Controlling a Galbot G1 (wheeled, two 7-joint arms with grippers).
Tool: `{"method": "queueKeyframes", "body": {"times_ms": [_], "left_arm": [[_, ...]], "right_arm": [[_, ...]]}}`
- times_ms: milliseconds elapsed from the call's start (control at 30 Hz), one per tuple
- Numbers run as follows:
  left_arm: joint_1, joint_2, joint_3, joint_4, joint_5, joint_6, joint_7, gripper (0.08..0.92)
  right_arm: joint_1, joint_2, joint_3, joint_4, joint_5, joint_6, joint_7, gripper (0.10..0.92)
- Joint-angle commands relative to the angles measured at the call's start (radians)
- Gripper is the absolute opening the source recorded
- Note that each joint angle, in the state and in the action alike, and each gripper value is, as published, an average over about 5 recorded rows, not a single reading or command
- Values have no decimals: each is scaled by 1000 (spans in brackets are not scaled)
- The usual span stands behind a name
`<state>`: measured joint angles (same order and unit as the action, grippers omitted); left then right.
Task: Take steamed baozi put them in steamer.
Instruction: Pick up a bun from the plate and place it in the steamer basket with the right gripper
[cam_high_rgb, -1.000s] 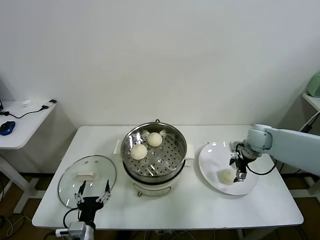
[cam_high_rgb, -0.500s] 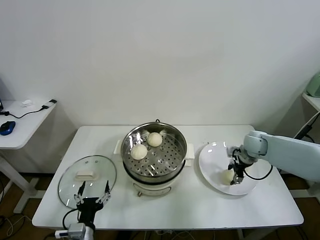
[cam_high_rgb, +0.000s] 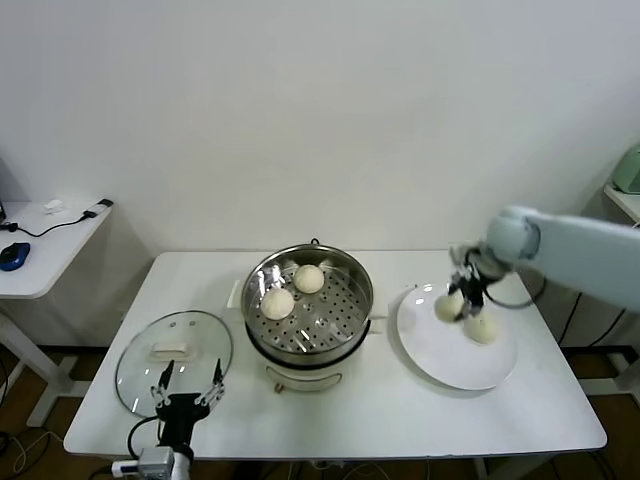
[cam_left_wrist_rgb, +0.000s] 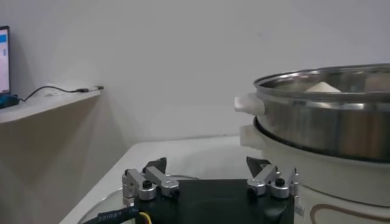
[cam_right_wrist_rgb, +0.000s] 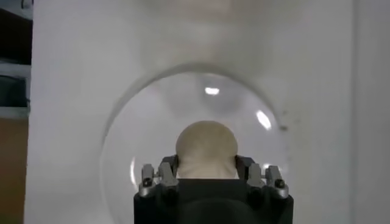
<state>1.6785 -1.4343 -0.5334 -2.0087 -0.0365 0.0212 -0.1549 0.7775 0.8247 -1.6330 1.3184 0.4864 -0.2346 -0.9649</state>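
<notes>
Next, I release the pale baozi, held above the plate's back, with my right gripper on the front part of the steamer's perforated tray (cam_high_rgb: 300, 336), near the steamer's front side.
My right gripper (cam_high_rgb: 458, 300) is shut on a pale steamed baozi (cam_high_rgb: 447, 308), held above the back of the white plate (cam_high_rgb: 450, 362). In the right wrist view the baozi (cam_right_wrist_rgb: 206, 143) sits between the fingers (cam_right_wrist_rgb: 166, 170), with the plate (cam_right_wrist_rgb: 122, 134) below. A second pale bun (cam_high_rgb: 484, 328) appears to lie on the plate close by. Two baozi (cam_high_rgb: 309, 278) (cam_high_rgb: 277, 302) rest on the perforated tray of the steel steamer (cam_high_rgb: 357, 278), which stands left of the plate. My left gripper (cam_high_rgb: 186, 392) is parked open near the table's front left corner, empty (cam_left_wrist_rgb: 207, 163).
A round glass lid (cam_high_rgb: 175, 355) lies flat left of the steamer, under my left gripper. The steamer wall (cam_left_wrist_rgb: 329, 115) rises close beside that gripper. A side desk (cam_high_rgb: 40, 240) with a mouse and cables stands at the far left.
My right gripper came down on the baozi on the plate, shut on it, and lifted it up and back. The left arm has not moved.
</notes>
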Motion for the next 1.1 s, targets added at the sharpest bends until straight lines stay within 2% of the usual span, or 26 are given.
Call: {"method": "queueKeyframes", "body": {"times_ms": [33, 267, 500, 800, 1100], "left_arm": [[-1, -1, 10, -8, 10, 2, 4, 823], [-2, -1, 9, -12, 10, 3, 3, 823], [2, 2, -5, -10, 3, 0, -1, 823], [1, 1, -10, -1, -1, -1, -7, 823], [-2, 3, -9, 3, -3, 0, -8, 823]], "right_arm": [[351, 303, -7, 84, 82, 263, -74, 628], [221, 476, 66, 184, -61, 469, -74, 628], [38, 542, 57, 142, -256, 630, -54, 631], [-116, 560, 62, 42, -370, 661, -8, 636], [-164, 574, 70, -22, -391, 670, 0, 636]]}}
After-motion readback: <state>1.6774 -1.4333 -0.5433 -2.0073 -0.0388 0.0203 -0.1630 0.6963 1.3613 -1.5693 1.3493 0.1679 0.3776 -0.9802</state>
